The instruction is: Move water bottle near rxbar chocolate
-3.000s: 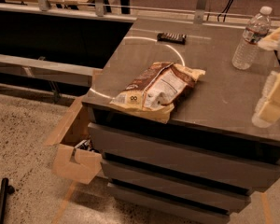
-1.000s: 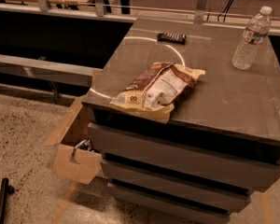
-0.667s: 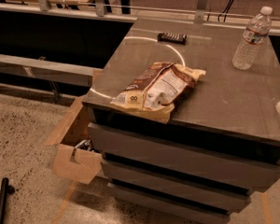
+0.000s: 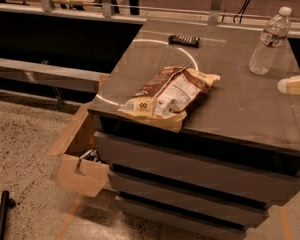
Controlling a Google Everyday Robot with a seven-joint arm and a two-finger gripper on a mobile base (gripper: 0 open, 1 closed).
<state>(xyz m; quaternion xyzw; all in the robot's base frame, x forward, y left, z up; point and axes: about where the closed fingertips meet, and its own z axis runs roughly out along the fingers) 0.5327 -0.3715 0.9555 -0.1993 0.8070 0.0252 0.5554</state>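
Observation:
Next, my gripper goes to the water bottle's lower half (image 4: 265, 50) and closes there, just below the middle of the bottle.
The water bottle (image 4: 270, 41), clear and ribbed with a white cap, stands upright at the back right of the dark countertop (image 4: 240, 109). The rxbar chocolate (image 4: 184, 40), a small flat dark bar, lies at the back middle of the top, well left of the bottle. Only a pale cream tip of my gripper (image 4: 294, 85) shows, reaching in from the right edge just above the top. It is in front of and slightly right of the bottle, apart from it. It holds nothing that I can see.
A large brown and cream snack bag (image 4: 170, 96) lies near the front left of the top. An open cardboard box (image 4: 80, 159) sits on the floor at the cabinet's left. A rail (image 4: 140, 9) runs along the back.
The gripper had dropped almost out of view at the lower right edge. It now reaches in again higher at the right edge, nearer the bottle. The bottle, bar and bag have not moved.

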